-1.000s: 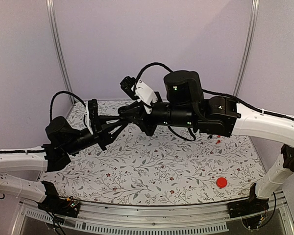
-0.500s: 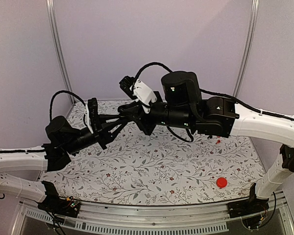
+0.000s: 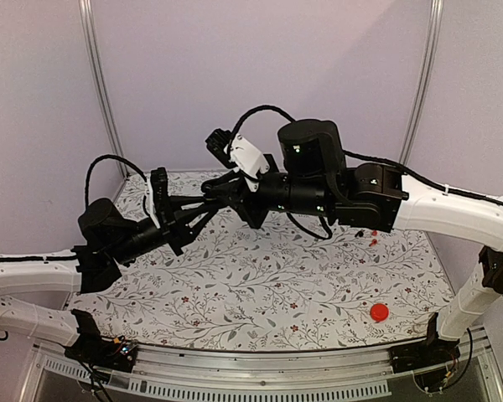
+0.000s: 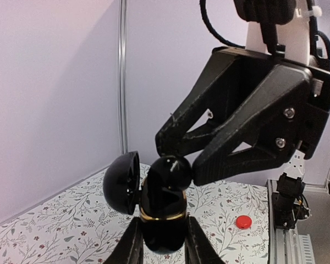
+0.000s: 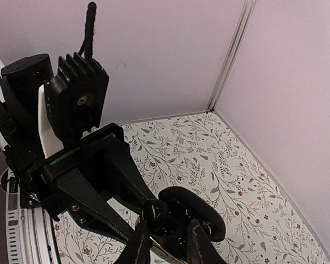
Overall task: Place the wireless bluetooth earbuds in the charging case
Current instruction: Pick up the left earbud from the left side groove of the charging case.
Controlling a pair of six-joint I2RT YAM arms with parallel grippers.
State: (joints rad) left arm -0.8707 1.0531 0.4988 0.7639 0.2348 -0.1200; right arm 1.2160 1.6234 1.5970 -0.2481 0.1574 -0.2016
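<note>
I will grip the earbud's top (image 5: 155, 210) with my right gripper, lift it clear and line it up, because the earbud sticks up crooked from the opening of the charging case.
The charging case (image 4: 162, 217), glossy black with a gold band, is held upright in the air by my left gripper (image 4: 164, 242), shut on its lower body. Its round lid (image 4: 122, 182) hangs open to the left. A black earbud (image 4: 173, 171) sits at the case's mouth, pinched at the tips of my right gripper (image 4: 181, 162), which comes in from the upper right. In the right wrist view the earbud (image 5: 155, 210) lies by my right gripper (image 5: 169, 236) over the open case (image 5: 195, 214). In the top view both grippers meet above the table's back left (image 3: 210, 198).
A flat red disc (image 3: 379, 312) lies on the floral table near the front right, and shows in the left wrist view (image 4: 242, 221). Two tiny red bits (image 3: 374, 239) lie under the right arm. Lilac walls and a corner post (image 5: 231, 55) close the back.
The right arm has shifted very slightly by the case. The left arm and the case have held still.
</note>
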